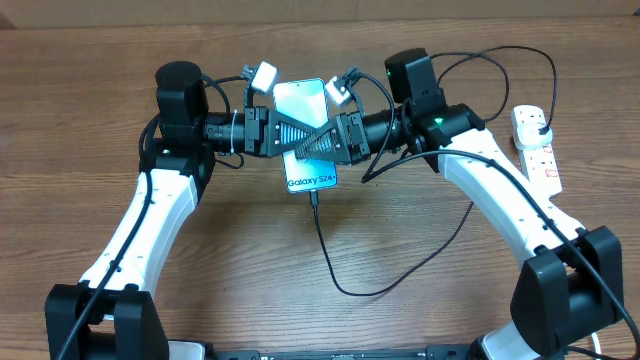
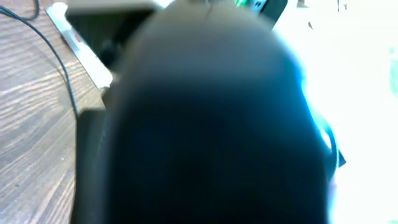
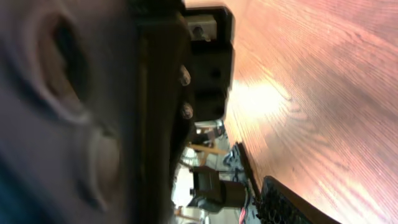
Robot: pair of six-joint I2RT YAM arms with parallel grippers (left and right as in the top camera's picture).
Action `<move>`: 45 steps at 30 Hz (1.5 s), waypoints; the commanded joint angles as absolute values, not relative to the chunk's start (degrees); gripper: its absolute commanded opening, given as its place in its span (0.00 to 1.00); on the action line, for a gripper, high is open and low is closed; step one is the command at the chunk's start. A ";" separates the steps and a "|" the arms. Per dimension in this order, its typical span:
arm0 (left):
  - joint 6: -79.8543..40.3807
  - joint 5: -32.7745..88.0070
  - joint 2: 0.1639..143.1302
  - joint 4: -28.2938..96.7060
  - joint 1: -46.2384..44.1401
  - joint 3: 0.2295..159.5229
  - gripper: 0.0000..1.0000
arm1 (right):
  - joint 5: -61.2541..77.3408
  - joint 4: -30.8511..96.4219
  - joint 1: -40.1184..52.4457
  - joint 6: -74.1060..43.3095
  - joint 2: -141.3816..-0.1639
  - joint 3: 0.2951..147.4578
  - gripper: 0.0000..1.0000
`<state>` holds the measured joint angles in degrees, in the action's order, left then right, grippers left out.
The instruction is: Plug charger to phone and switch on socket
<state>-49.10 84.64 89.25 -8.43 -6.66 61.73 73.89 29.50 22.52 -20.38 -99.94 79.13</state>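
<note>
My grippers cross over the middle of the phone. Next, my left gripper backs away so my right gripper can take the phone by the edge (image 1: 334,173) facing the socket.
The phone (image 1: 300,99) is held up above the table, its screen glowing light blue, with dark text at its near end. Both grippers cross over its middle. My left gripper (image 1: 322,133) reaches in from the left, shut, its tips over the screen. From the right, my right gripper (image 1: 300,149) has its jaws apart and the phone between them; one textured pad (image 3: 286,202) shows. The charger's black cable (image 1: 335,265) meets the phone's near short edge, loops right and runs toward the socket (image 1: 537,150), a white strip at the right edge. A dark blur fills the left wrist view, beside the screen's glare (image 2: 367,93).
The table is bare wood (image 1: 250,270) in front of the phone. The cable's loop lies between the two arm bases. The left wrist view shows the socket (image 2: 81,46) and a cable strand (image 2: 59,62) at its upper left.
</note>
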 commanded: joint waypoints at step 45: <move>-30.98 56.01 88.09 11.09 -2.96 61.95 1.00 | 44.69 43.48 22.48 -11.14 -99.83 80.25 0.04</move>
